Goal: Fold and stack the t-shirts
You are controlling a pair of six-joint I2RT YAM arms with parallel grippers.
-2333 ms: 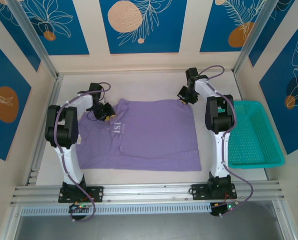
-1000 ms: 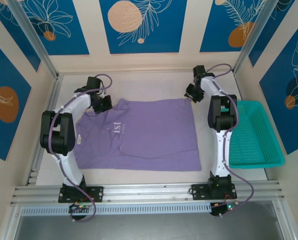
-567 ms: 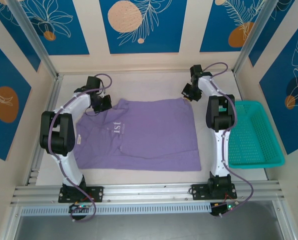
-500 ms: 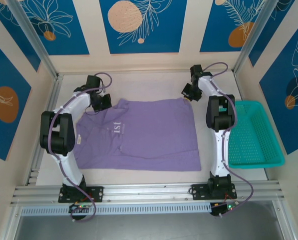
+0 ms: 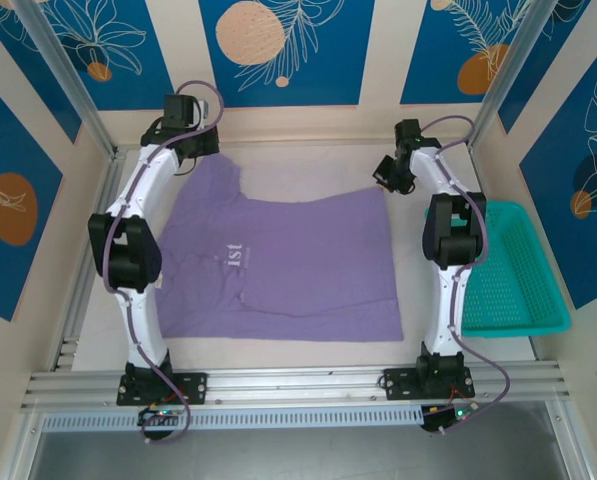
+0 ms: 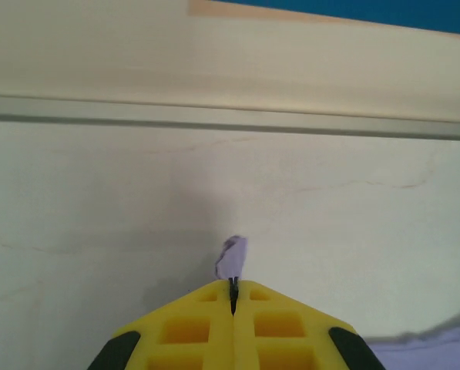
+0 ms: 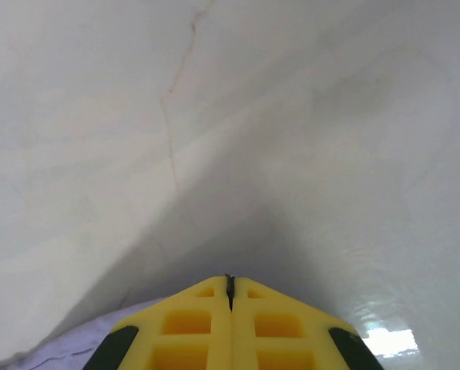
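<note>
My left gripper will let go of the shirt's far corner on the shirt between the white lettering and the shirt's side edge (image 5: 183,266).
A lavender-purple t-shirt (image 5: 298,260) lies spread on the white table, with white lettering (image 5: 234,257) on its left part. My left gripper (image 5: 193,152) is at the far left back, shut on the shirt's far left corner, which is drawn out toward the back wall. In the left wrist view a scrap of purple fabric (image 6: 232,258) pokes out past the closed yellow fingers (image 6: 199,327) of that gripper (image 6: 233,284). My right gripper (image 5: 386,178) is shut at the shirt's far right corner. In the right wrist view purple cloth (image 7: 68,345) shows under this gripper (image 7: 230,284).
A teal mesh basket (image 5: 503,270) stands at the right edge of the table, beside the right arm. The back wall (image 6: 230,62) rises close ahead of the left gripper. Metal frame posts stand at both far corners.
The left gripper has moved back and up toward the wall, pulling the shirt's far left corner with it. The right gripper stayed closed and shifted slightly right and back at the far right corner.
</note>
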